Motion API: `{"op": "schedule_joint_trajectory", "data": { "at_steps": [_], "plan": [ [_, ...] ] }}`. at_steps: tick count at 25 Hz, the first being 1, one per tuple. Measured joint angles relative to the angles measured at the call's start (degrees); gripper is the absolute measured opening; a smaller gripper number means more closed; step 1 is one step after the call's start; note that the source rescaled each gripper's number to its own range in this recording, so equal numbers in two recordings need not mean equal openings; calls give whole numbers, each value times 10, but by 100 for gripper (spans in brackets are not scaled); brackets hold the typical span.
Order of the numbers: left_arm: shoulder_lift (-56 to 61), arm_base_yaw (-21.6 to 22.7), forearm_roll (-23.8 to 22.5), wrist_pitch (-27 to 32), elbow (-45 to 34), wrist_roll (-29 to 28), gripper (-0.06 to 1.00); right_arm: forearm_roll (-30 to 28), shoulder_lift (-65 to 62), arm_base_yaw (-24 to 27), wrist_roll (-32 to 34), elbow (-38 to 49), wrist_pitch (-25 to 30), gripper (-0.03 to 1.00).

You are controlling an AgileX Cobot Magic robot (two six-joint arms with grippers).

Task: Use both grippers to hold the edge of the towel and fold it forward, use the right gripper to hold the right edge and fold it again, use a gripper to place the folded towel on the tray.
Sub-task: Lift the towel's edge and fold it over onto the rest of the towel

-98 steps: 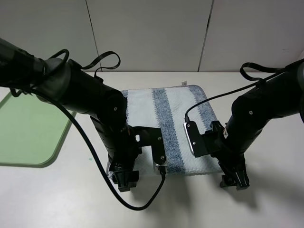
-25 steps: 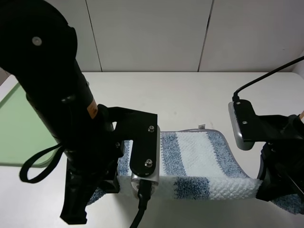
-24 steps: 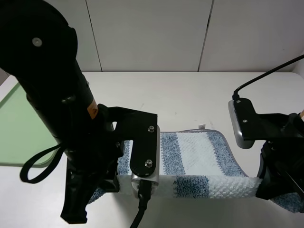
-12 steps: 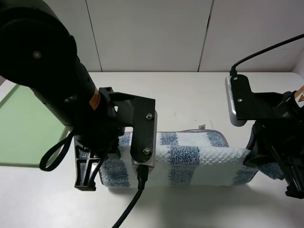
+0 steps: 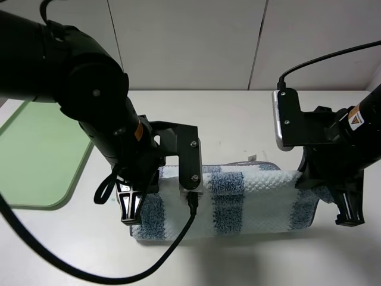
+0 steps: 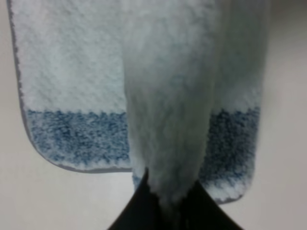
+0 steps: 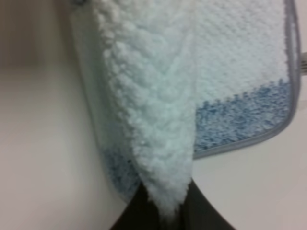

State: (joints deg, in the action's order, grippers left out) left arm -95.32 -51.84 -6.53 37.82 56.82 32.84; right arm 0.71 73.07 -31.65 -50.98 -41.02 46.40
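My left gripper will release the upper edge of the striped towel onto the lower layer's far corner (image 5: 158,162) (image 6: 53,139) that is nearest to the green tray.
The striped towel (image 5: 238,202) is doubled over, held partly up off the table, its upper layer draped forward over the lower one. My left gripper (image 5: 128,205) sits at the towel's left end and my right gripper (image 5: 347,208) at its right end. In the left wrist view the left gripper (image 6: 165,206) is shut on a hanging fold of the towel (image 6: 168,120). The right wrist view shows the right gripper (image 7: 165,211) shut on the towel (image 7: 153,120) too, with the grey hem (image 7: 292,96) beyond. The green tray (image 5: 36,155) lies at the far left.
Bare white table surrounds the towel, with a white panelled wall behind. A black cable (image 5: 119,271) from the left arm loops over the table in front of the towel. A small tag (image 5: 253,158) sticks out at the towel's far edge.
Both grippers carried the near edge up and forward, away from the table's front. The towel, flat several seconds ago, is now doubled over itself. Both went from open to shut.
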Motion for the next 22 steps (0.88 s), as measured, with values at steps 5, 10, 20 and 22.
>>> {"op": "schedule_joint_trajectory", "data": {
  "at_steps": [5,10,20,22],
  "plan": [
    [-9,8,-13,-27,0,-2,0,-15,19,0,0,0,-30,0],
    [-28,26,-15,-51,0,-5,0,-19,48,0,0,0,-53,0],
    [-53,49,-19,-97,0,-14,0,-33,86,0,0,0,-115,0],
    [-53,56,-19,-112,0,-16,0,-36,96,0,0,0,-123,0]
  ]
}}
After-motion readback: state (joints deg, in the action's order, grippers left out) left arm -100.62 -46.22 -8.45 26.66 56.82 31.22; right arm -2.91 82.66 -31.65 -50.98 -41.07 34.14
